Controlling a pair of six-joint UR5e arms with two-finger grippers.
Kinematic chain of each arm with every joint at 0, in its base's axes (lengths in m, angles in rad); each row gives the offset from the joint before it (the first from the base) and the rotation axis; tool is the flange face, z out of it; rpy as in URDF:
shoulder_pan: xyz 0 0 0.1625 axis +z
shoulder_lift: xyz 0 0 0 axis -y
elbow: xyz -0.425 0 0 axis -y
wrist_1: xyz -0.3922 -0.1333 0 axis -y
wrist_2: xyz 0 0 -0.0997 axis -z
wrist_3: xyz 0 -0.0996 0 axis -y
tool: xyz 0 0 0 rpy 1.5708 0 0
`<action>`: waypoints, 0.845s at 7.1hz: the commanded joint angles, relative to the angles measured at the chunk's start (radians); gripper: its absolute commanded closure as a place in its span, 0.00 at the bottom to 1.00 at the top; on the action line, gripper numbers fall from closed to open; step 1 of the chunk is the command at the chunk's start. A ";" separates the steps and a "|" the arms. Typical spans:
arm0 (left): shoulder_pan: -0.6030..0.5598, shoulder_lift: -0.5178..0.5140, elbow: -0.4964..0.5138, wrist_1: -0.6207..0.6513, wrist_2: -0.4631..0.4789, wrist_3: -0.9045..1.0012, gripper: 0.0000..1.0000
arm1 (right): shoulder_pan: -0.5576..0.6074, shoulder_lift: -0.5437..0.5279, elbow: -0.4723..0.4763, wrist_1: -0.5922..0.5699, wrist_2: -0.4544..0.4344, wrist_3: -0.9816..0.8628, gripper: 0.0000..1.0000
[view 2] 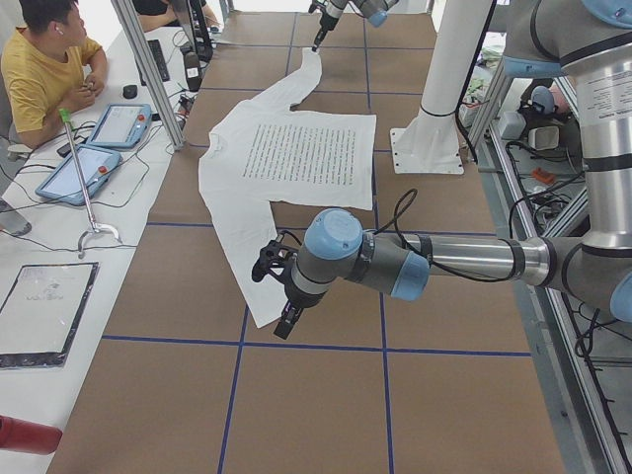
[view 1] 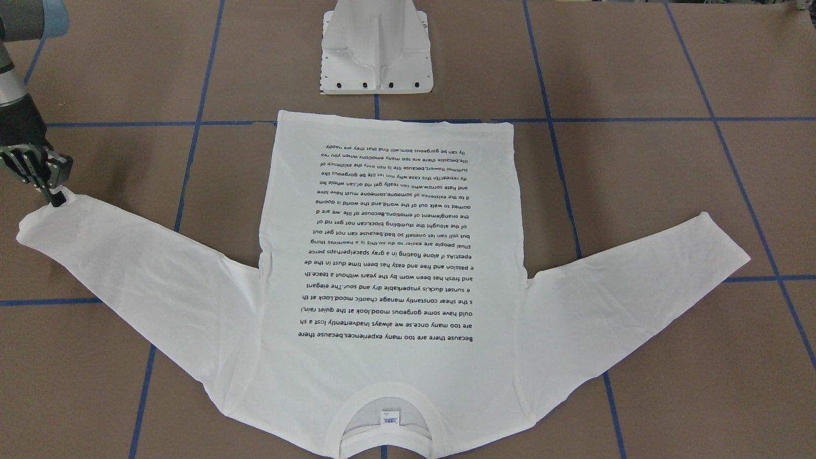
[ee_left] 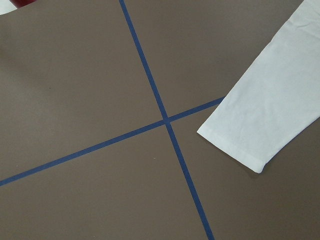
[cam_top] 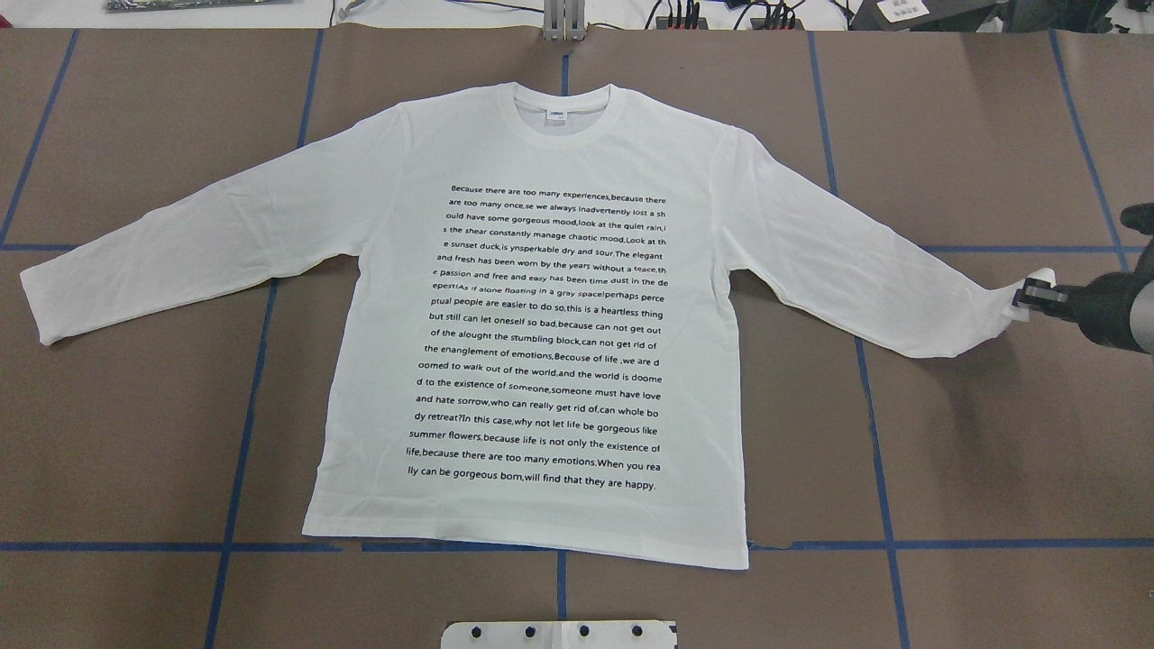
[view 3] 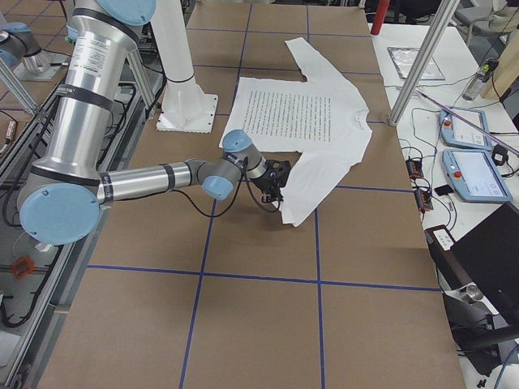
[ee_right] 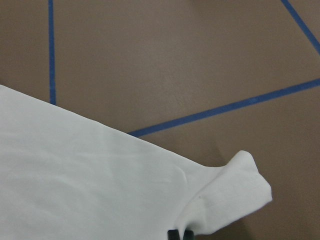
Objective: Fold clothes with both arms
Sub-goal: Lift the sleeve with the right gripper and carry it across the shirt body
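Note:
My right gripper will let go of the sleeve's cuff, and it will go between the printed text and the opposite sleeve's armpit (view 1: pixel 497 268).
The white long-sleeved T-shirt (cam_top: pixel 541 315) lies flat on the brown table, printed text up, collar away from the robot, both sleeves spread out. My right gripper (cam_top: pixel 1028 297) is shut on the right sleeve's cuff (ee_right: pixel 235 190), which curls up slightly off the table; the front-facing view shows the same gripper (view 1: pixel 57 196) at the sleeve tip. My left gripper (view 2: pixel 284 324) hangs high above the left sleeve's cuff (ee_left: pixel 245 145). It shows only in the exterior left view, so I cannot tell whether it is open or shut.
The white pedestal base (view 1: pixel 376 51) stands at the robot's side of the table, just past the shirt's hem. Blue tape lines (cam_top: pixel 243 406) cross the brown surface. A person (view 2: pixel 39 69) sits at a side table with tablets (view 2: pixel 79 173), beyond a metal post (view 2: pixel 148 69).

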 commanded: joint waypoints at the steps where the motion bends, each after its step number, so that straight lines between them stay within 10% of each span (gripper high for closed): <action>1: 0.000 0.000 0.000 0.000 -0.001 0.000 0.00 | 0.039 0.339 0.012 -0.284 -0.080 -0.021 1.00; 3: 0.000 -0.002 0.001 0.000 0.001 0.000 0.00 | -0.042 0.733 -0.057 -0.659 -0.233 -0.014 1.00; 6: 0.000 -0.002 0.001 0.000 0.001 -0.002 0.00 | -0.180 1.063 -0.263 -0.698 -0.424 0.049 1.00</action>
